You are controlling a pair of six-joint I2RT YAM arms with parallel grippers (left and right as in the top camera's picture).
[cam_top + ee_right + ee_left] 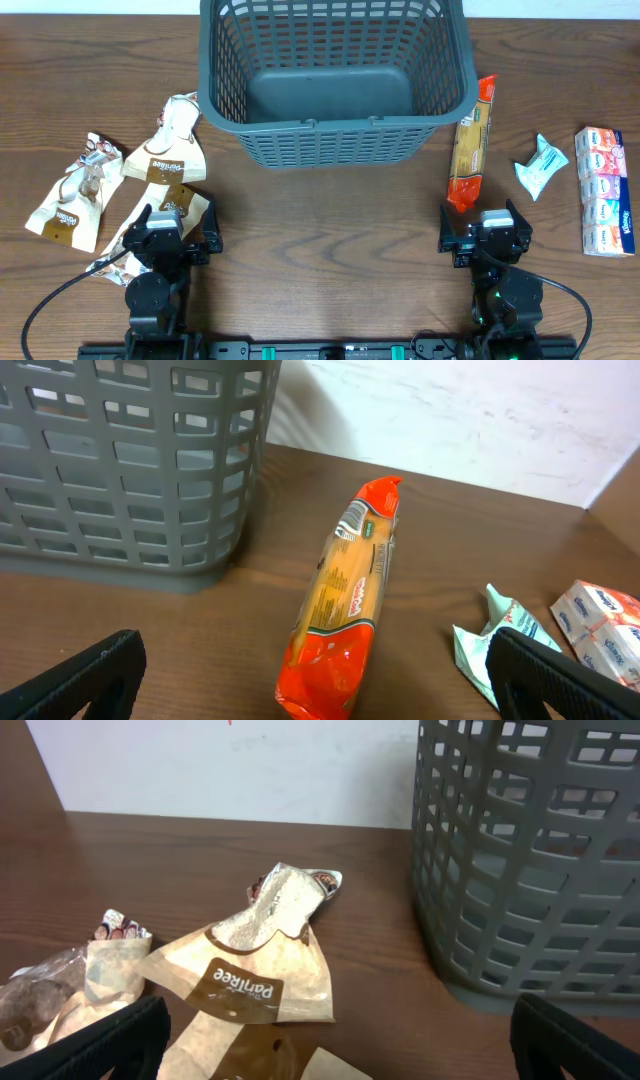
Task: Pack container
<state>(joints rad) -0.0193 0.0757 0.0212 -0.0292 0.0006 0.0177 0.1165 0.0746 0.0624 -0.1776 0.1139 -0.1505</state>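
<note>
I should close my left gripper on the middle of the farthest tan rice packet (176, 138) (262, 931), between its brown label and its far end next to the basket.
The dark grey lattice basket (335, 75) stands empty at the back middle of the table; it also shows in the left wrist view (530, 860) and the right wrist view (130, 460). Several tan and brown snack packets (165, 160) lie at the left, also in the left wrist view (250, 970). An orange pasta packet (472, 145) lies right of the basket, also in the right wrist view (345, 600). My left gripper (170, 235) is open and empty over the nearest packets. My right gripper (487, 235) is open and empty just before the pasta packet's near end.
A small pale green tissue packet (541, 165) and a white multi-pack of tissues (605, 190) lie at the far right; both show in the right wrist view (495, 640), (600, 615). A white wall stands behind the table.
</note>
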